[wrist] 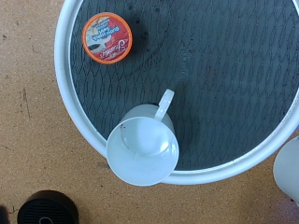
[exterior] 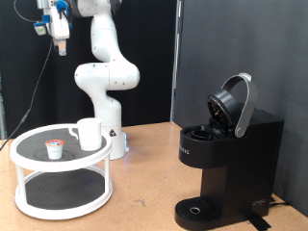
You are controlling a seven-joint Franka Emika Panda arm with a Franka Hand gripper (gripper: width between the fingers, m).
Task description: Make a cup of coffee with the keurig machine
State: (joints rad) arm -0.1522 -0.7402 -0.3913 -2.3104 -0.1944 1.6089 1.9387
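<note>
The robot's gripper will next move to the small pod next to the white mug and close on the pod's sides [exterior: 55,152] [wrist: 106,38].
The white mug [exterior: 89,134] stands upright on the top tier of a white round mesh stand [exterior: 29,146], at the exterior view's left. In the wrist view the mug [wrist: 142,151] is seen from above, empty, near the stand's rim, handle pointing inward. A small pod [exterior: 54,148] with a red-marked top [wrist: 106,37] sits beside it on the same tier. The black keurig machine [exterior: 226,159] stands at the exterior view's right with its lid [exterior: 236,104] raised. My gripper [exterior: 60,37] hangs high above the stand, far from everything, holding nothing. Its fingers do not show in the wrist view.
The white robot base [exterior: 108,91] stands behind the stand. The wooden table [exterior: 144,183] has a bare stretch between stand and machine. A black curtain hangs behind. A black round thing [wrist: 45,208] shows at the wrist view's edge.
</note>
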